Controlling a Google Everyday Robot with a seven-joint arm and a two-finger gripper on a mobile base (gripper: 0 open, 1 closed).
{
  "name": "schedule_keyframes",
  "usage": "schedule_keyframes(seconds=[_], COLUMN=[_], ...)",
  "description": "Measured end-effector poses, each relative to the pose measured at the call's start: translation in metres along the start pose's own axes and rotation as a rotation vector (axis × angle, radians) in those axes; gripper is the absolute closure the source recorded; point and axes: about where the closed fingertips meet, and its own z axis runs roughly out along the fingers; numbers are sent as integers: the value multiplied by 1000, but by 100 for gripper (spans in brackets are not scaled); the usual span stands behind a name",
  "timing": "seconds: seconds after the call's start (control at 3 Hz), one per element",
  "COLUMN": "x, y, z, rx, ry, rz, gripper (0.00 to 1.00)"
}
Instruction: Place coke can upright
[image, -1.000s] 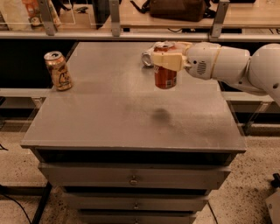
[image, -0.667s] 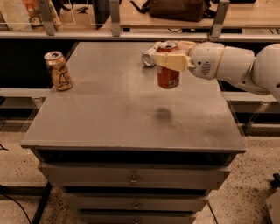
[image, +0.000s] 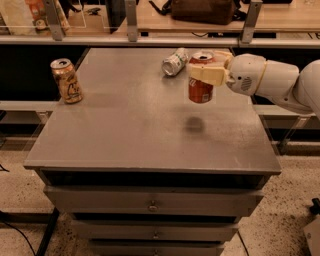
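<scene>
I should use my gripper to set the coke can down upright on the grey table (image: 221, 113) near the edge beside the white arm. The can still hangs in the air above the table.
The coke can (image: 200, 91) is orange-red with a silver top. It hangs upright in the air above the right half of the grey table (image: 135, 130), with its shadow on the tabletop below it. My gripper (image: 206, 71) reaches in from the right on the white arm and is shut on the can's upper part, its cream fingers (image: 210, 75) clamped around it.
A tan-gold can (image: 66, 80) stands upright near the table's left edge. A white-and-green can (image: 174, 62) lies on its side at the back, just left of the gripper. The table has drawers below its front edge. A shelf with a brown bag runs behind.
The gripper with the coke can has moved slightly to the right and down; the can stays upright in the air. The other cans have not moved.
</scene>
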Motion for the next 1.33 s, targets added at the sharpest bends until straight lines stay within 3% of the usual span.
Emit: schedule_keyframes(seconds=[1.33], x=[-18], y=[14], z=[-45], rx=[33], ry=[70], rz=[-33], gripper=[100])
